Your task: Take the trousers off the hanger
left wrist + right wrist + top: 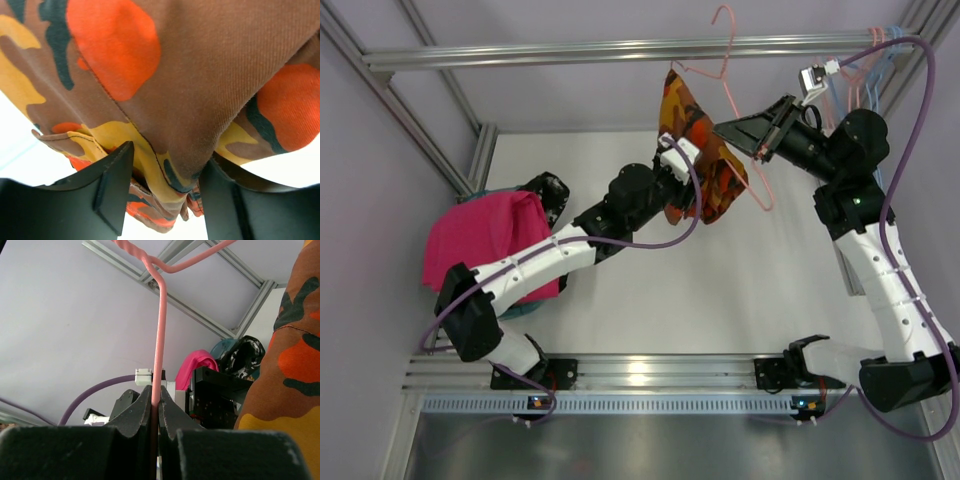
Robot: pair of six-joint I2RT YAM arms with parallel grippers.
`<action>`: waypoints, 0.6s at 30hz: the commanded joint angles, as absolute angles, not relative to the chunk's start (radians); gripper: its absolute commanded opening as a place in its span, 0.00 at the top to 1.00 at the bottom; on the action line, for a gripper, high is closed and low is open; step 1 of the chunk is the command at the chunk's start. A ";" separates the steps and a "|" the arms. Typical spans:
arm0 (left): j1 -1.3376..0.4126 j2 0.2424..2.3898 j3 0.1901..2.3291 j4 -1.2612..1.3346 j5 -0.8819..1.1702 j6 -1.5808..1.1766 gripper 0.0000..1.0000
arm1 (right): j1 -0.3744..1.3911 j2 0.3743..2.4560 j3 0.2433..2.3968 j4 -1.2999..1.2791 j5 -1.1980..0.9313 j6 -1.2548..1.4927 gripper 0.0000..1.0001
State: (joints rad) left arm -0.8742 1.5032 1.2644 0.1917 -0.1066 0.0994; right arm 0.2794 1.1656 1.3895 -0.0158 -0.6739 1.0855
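Note:
The trousers' top corner hangs on the hanger's end above my left gripper, so it should grab the cloth higher up (680, 112) and lift it clear.
The orange-red-yellow patterned trousers (692, 135) hang over a pink wire hanger (728, 85) in mid-air at the back centre. My left gripper (682, 168) is still open around a bunched fold of them; in the left wrist view the cloth (200, 75) fills the gap between my fingers (112, 185). My right gripper (760, 135) is shut on the hanger's wire, which rises from between its closed jaws in the right wrist view (160, 315). The magenta-pink trousers (485, 240) lie in a pile at the left.
A black garment with white marks (546, 193) lies behind the pink pile. An aluminium rail (620, 48) crosses the back, with more pale hangers (865, 60) at its right end. Frame posts stand at both back corners.

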 commanded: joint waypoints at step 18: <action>-0.864 1.522 1.331 0.305 -0.129 0.109 0.30 | 0.290 1.081 1.396 0.204 -0.681 1.055 1.00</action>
State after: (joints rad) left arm -0.8684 1.5089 1.2713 0.2276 -0.1284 0.1219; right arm 0.2794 1.1450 1.3602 -0.0113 -0.6727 1.0756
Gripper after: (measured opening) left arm 0.709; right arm 0.044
